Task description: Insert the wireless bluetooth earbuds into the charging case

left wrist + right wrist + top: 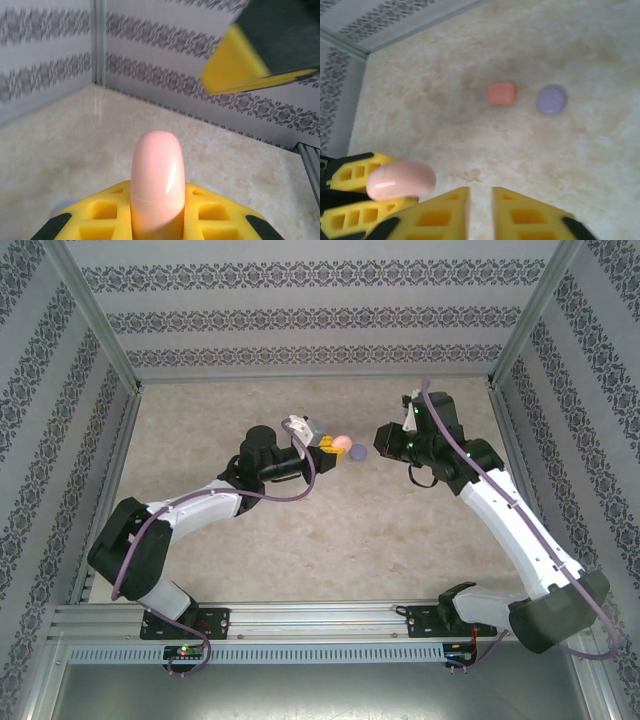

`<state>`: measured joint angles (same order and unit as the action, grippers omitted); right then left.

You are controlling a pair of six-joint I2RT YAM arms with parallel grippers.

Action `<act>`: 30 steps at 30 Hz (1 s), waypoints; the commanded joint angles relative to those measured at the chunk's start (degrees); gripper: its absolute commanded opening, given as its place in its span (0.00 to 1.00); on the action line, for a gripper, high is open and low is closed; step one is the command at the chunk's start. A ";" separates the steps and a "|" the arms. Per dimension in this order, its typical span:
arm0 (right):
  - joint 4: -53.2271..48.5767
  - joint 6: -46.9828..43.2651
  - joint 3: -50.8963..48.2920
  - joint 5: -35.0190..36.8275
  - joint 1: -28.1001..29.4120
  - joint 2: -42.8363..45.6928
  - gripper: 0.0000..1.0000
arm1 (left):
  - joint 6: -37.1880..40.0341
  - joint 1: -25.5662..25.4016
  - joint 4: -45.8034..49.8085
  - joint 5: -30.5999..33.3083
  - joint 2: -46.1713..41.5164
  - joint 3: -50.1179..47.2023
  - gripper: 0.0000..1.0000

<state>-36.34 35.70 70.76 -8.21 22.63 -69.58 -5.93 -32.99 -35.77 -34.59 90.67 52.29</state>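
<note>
My left gripper should release the pink charging case on the table (299,449) next to the coral-red case, opposite the purple case. The pink case now hangs in the air at mid-table.
My left gripper (157,212) is shut on a pale pink, pill-shaped charging case (157,172), held in the air with its rounded end sticking out past the yellow fingers. The case looks closed; a thin seam runs around it. In the top view the pink case (341,443) hangs between the two arms at mid-table. My right gripper (480,200) hovers just beside the pink case (401,180), its yellow fingers a narrow gap apart with nothing between them. One right finger (235,62) shows in the left wrist view. The earbuds are out of view.
A coral-red case (501,93) and a round purple case (551,100) lie side by side on the beige table (300,540), below the grippers. Patterned walls and metal posts (100,330) close in the table on three sides.
</note>
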 commanded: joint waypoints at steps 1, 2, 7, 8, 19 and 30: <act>2.01 1.60 -4.59 3.35 -0.63 2.69 0.27 | -8.61 -0.15 7.84 5.57 3.33 1.56 0.00; 2.23 1.73 -5.85 3.58 -0.70 3.37 0.29 | -10.15 0.02 9.89 6.20 4.25 2.31 0.00; 2.98 2.40 -10.83 4.19 -0.92 5.92 0.44 | -18.83 1.59 16.79 7.06 9.95 5.66 0.00; 3.17 2.55 -11.49 4.16 -0.87 6.20 0.45 | -20.06 1.91 17.82 6.97 10.85 6.35 0.00; 4.19 2.12 -15.43 3.83 -0.92 8.39 0.52 | -27.32 9.74 24.91 8.98 17.50 10.34 0.00; 4.78 1.84 -16.18 4.00 -0.88 8.87 0.56 | -26.41 15.33 29.16 4.06 26.72 19.74 0.00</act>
<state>-32.69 37.76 54.94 -5.34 22.22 -61.87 -32.23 -18.11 -9.54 -28.05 115.90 69.25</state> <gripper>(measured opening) 0.561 0.207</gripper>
